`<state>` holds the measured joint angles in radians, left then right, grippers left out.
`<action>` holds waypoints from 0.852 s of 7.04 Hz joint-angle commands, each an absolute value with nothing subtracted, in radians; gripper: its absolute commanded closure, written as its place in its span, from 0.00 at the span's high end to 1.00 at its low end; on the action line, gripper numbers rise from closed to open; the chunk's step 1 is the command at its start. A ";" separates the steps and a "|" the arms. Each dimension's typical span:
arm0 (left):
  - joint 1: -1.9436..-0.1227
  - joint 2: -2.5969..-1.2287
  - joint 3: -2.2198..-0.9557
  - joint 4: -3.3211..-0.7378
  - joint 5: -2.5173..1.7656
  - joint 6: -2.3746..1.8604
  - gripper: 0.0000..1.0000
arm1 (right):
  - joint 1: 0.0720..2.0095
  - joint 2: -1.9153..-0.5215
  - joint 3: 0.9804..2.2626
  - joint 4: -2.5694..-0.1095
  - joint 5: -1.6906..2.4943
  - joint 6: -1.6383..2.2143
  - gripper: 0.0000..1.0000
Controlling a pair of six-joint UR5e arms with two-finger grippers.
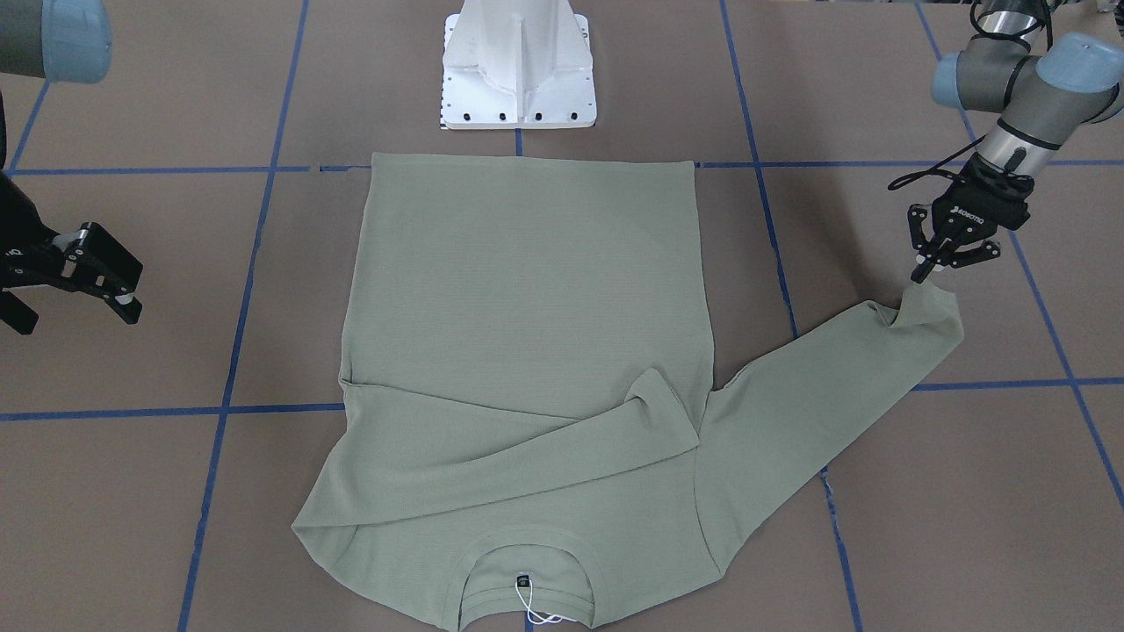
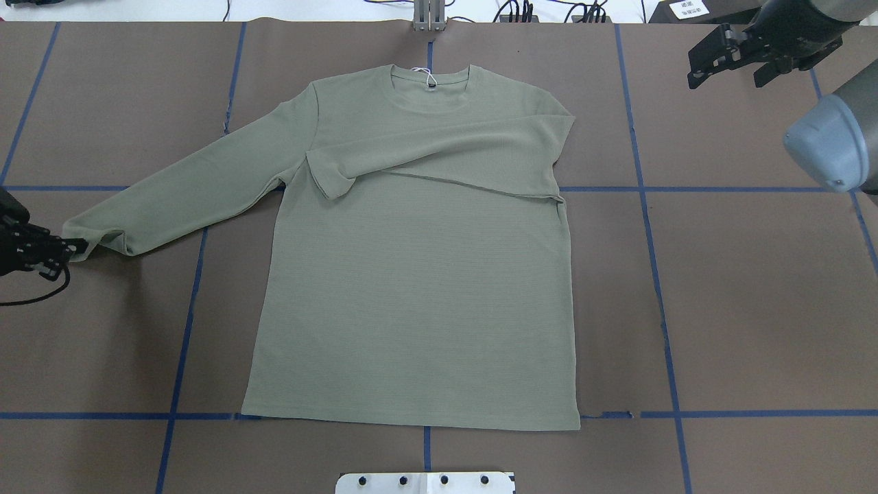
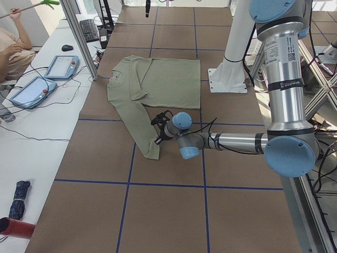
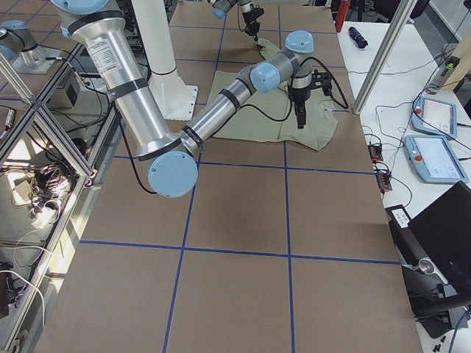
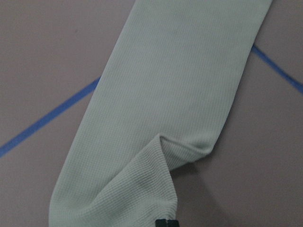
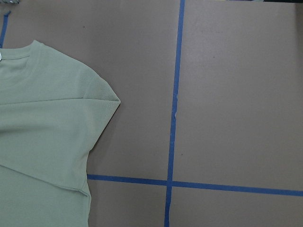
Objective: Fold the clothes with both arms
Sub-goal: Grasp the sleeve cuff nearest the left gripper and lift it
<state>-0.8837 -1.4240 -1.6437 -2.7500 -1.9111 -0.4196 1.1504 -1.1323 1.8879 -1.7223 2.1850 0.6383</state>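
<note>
My left gripper will let go of the cuff of the outstretched sleeve on the shirt's body, just toward the hem from the folded sleeve's edge (image 1: 457,354).
The sage-green shirt (image 2: 411,288) lies flat on the brown table, neck label (image 1: 523,580) on the side away from the robot. One sleeve (image 2: 439,154) is folded across the chest. The other sleeve (image 2: 185,192) stretches out sideways. My left gripper (image 2: 68,250) is shut on that sleeve's cuff (image 1: 926,307), which bunches up in the left wrist view (image 5: 142,189). My right gripper (image 2: 727,72) is open and empty, hovering off the shirt's other shoulder (image 6: 94,94); it also shows in the front view (image 1: 70,314).
The white base pedestal (image 1: 518,66) stands at the shirt's hem side. Blue tape lines (image 2: 651,226) cross the table. A side bench with tablets (image 3: 60,66) and an operator (image 3: 13,42) lies beyond the neck end.
</note>
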 commanded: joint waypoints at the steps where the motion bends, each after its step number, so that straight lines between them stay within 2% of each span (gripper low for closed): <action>1: -0.957 -1.632 -1.661 -2.614 -1.914 -0.521 0.00 | 1.150 -1.149 1.888 -1.717 2.186 0.634 1.00; 4: -0.948 -2.125 -1.642 -2.103 -1.905 -0.766 0.00 | 1.150 -1.155 1.888 -1.717 2.181 0.634 1.00; 6: -0.898 -2.381 -1.518 -2.051 -1.901 -0.987 0.00 | 1.150 -1.160 1.888 -1.715 2.181 0.634 1.00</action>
<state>-0.9329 -2.2272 -1.5925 -2.0870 -1.9044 -0.8620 1.1505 -1.1581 1.8883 -1.7154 2.1816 0.6335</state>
